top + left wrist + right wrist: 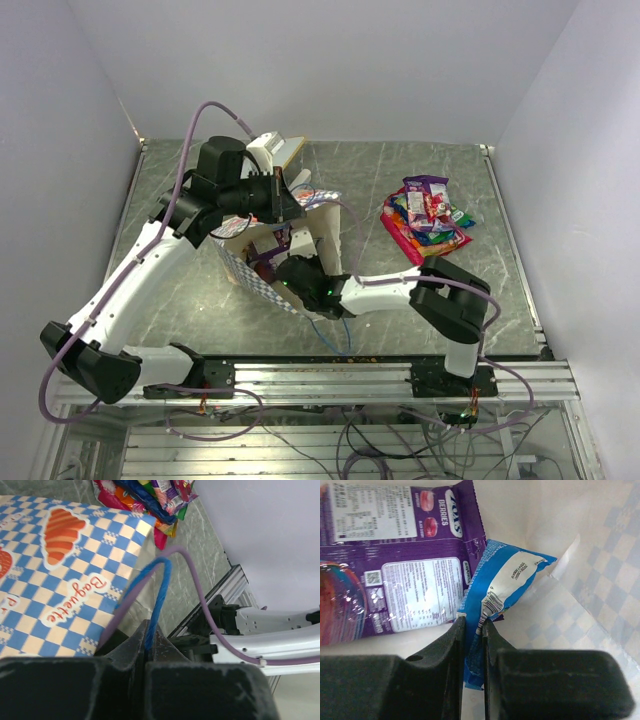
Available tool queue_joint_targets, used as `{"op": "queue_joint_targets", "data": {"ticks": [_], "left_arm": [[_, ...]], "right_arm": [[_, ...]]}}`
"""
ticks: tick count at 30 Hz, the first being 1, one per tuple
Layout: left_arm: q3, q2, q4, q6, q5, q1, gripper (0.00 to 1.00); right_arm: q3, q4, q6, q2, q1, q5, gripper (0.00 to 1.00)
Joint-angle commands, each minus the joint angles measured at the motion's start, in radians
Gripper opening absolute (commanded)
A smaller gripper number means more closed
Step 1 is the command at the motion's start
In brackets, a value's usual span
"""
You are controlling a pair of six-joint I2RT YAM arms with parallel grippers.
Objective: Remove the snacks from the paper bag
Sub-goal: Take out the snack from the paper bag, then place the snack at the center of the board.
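Observation:
My right gripper is holding the blue snack packet. It will let go of it on the table (pixel 385 258) between the bag and the snack pile.
The paper bag (pixel 305 225) lies tipped on the table left of centre, its checkered side showing in the left wrist view (pixel 60 580). My left gripper (pixel 149 630) is shut on the bag's blue string handle (pixel 159 587) and holds it up. My right gripper (pixel 474 630) is inside the bag, shut on a blue snack packet (pixel 505 580). A purple packet (pixel 395 570) lies beside it inside the bag. In the top view my right gripper (pixel 290 272) is at the bag's mouth. A pile of snacks (pixel 428 215) lies on the table to the right.
A flat white board with a wooden edge (pixel 283 150) stands behind the bag. The snack pile also shows in the left wrist view (pixel 150 500). A metal rail (pixel 330 372) runs along the near table edge. White walls enclose the back and sides.

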Motion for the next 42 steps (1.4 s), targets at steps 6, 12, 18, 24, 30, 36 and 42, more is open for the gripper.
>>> {"op": "queue_joint_targets", "data": {"ticks": [6,12,18,24,30,36,42], "left_arm": [[-0.014,-0.008,0.077,-0.112,-0.069,-0.007,0.07],[-0.026,-0.016,0.102,-0.202,-0.094,-0.007,0.07],[-0.082,-0.034,0.172,-0.333,-0.091,-0.007,0.07],[-0.119,-0.043,0.213,-0.417,-0.106,-0.006,0.07],[-0.104,-0.038,0.177,-0.432,-0.133,-0.007,0.07],[-0.125,-0.039,0.156,-0.462,-0.140,-0.007,0.07],[-0.164,-0.076,0.151,-0.493,-0.148,-0.007,0.07]], "right_arm": [[-0.121,0.140,-0.102,-0.192,0.009,-0.231,0.00],[-0.175,0.136,-0.102,-0.303,0.017,-0.300,0.00],[-0.246,0.049,-0.125,-0.509,0.045,-0.369,0.00],[-0.267,-0.124,-0.138,-0.734,0.046,-0.519,0.00],[-0.173,-0.441,-0.166,-0.911,0.046,-0.657,0.00],[0.000,-0.722,-0.217,-1.046,0.046,-0.674,0.00],[0.162,-0.808,-0.176,-1.124,0.046,-0.507,0.00]]}}
